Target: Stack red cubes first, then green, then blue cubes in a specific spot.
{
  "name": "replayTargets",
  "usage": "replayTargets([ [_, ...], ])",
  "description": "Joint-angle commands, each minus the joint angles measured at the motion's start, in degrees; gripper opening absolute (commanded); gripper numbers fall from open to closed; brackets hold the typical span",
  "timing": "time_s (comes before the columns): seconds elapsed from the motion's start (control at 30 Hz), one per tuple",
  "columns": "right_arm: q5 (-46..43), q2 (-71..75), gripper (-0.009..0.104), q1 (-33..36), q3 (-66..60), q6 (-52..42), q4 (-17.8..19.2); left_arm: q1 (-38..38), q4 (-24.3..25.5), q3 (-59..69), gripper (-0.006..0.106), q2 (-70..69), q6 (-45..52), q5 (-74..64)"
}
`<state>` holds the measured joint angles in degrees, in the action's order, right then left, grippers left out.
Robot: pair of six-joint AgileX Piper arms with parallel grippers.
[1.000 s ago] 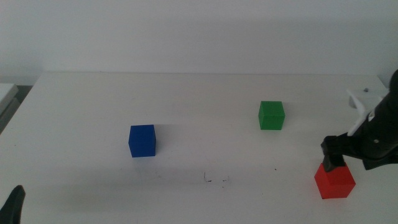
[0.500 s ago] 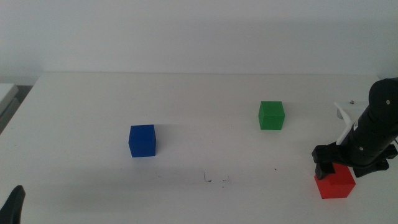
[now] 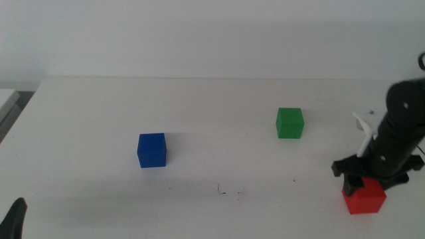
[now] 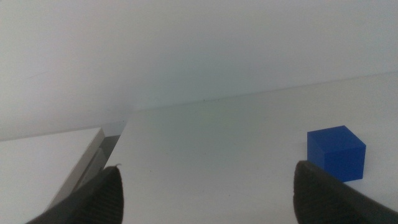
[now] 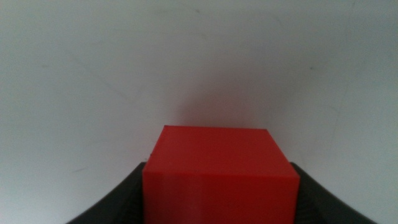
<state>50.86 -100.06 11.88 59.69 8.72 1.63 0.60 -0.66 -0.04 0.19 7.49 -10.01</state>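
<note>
The robot's right gripper will set the red cube down on the table at the small dark scuff marks (image 3: 234,178).
The red cube (image 3: 365,198) sits on the white table near its front right; in the right wrist view (image 5: 217,174) it fills the space between the jaws. My right gripper (image 3: 364,180) is down over it, its jaws pressed against the cube's two sides (image 5: 217,208). The green cube (image 3: 289,123) stands alone, back and left of the red one. The blue cube (image 3: 152,150) stands alone at centre left and shows in the left wrist view (image 4: 336,152). My left gripper (image 3: 14,216) waits open at the front left corner (image 4: 217,205). A spot is marked on the tabletop by small dark corner marks.
The small dark corner marks (image 3: 230,192) lie on the table between the blue and red cubes. The table's left edge, with a grey strip beyond it (image 4: 93,162), is close to the left gripper. A white wall rises behind the table.
My right gripper has come down over the red cube and turned so its jaws straddle it. The red cube has shifted slightly right. The left arm and the other cubes have not moved.
</note>
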Motion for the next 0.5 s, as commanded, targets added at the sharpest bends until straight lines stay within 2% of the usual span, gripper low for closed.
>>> replayTargets([
  [0.0, 3.6, 1.0, -0.001, 2.2, 3.3, 3.1, 2.4, 0.0, -0.1, 0.0, 0.094, -0.2, -0.2, 0.8],
  [0.13, 10.6, 0.5, -0.001, 8.4, 12.3, 13.0, 4.1, 0.0, -0.1, 0.0, 0.094, -0.2, -0.2, 0.8],
  [0.27, 13.4, -3.3, -0.001, 15.9, 21.8, 17.6, 5.0, 0.0, -0.1, 0.0, 0.094, -0.2, -0.2, 0.8],
  [0.33, 15.3, -6.3, -0.001, 18.6, 26.2, 20.3, 3.7, 0.0, -0.1, 0.0, 0.094, -0.2, -0.2, 0.8],
  [0.47, 15.6, -11.8, -0.001, 23.9, 33.2, 22.1, 4.1, 0.0, -0.1, 0.0, 0.094, -0.2, -0.2, 0.8],
])
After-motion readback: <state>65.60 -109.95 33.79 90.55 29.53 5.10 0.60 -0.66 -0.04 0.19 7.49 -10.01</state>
